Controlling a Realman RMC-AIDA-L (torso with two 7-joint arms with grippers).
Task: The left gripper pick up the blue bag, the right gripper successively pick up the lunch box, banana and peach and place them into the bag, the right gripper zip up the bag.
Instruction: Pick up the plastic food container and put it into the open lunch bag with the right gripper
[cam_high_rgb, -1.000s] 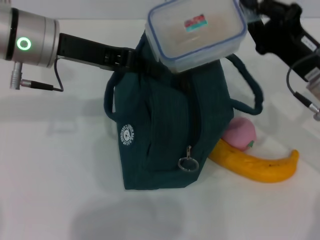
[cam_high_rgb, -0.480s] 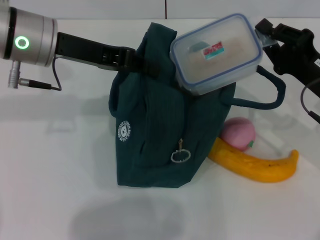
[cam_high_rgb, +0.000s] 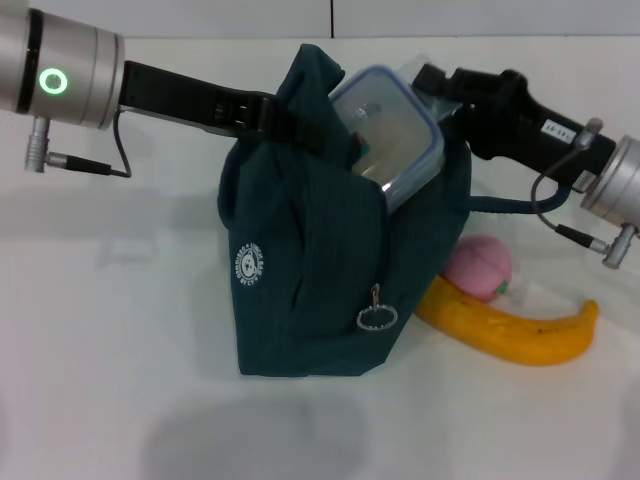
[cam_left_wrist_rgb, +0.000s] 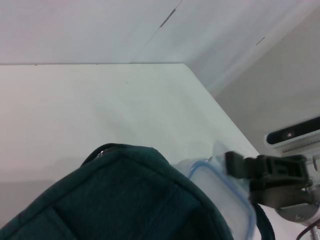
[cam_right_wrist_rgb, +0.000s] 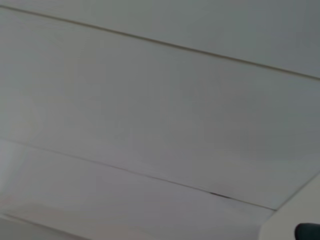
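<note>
Next, I will lower and release the lunch box, now partway inside the bag, with the fingertips of my right gripper at the opening of the blue bag (cam_high_rgb: 382, 165).
The dark teal blue bag (cam_high_rgb: 310, 280) stands upright on the white table, its top edge held up by my left gripper (cam_high_rgb: 288, 122), which is shut on it. Tilted steeply, the clear lunch box (cam_high_rgb: 390, 125) with a blue rim sits partway inside the bag's mouth, and my right gripper (cam_high_rgb: 436, 86) is shut on its far end. The pink peach (cam_high_rgb: 480, 268) and the yellow banana (cam_high_rgb: 510, 328) lie on the table just right of the bag. In the left wrist view the bag (cam_left_wrist_rgb: 115, 200), the lunch box (cam_left_wrist_rgb: 227, 200) and the right gripper (cam_left_wrist_rgb: 265, 172) show from above.
A round zipper pull (cam_high_rgb: 377, 317) hangs on the bag's front seam. One bag handle (cam_high_rgb: 500, 205) loops out under the right arm. White table (cam_high_rgb: 120, 350) spreads left of and in front of the bag. The right wrist view shows mostly wall.
The right gripper has moved left and down and tipped the lunch box from flat above the bag to steeply tilted, with its lower end now inside the bag's mouth. The bag shifted slightly.
</note>
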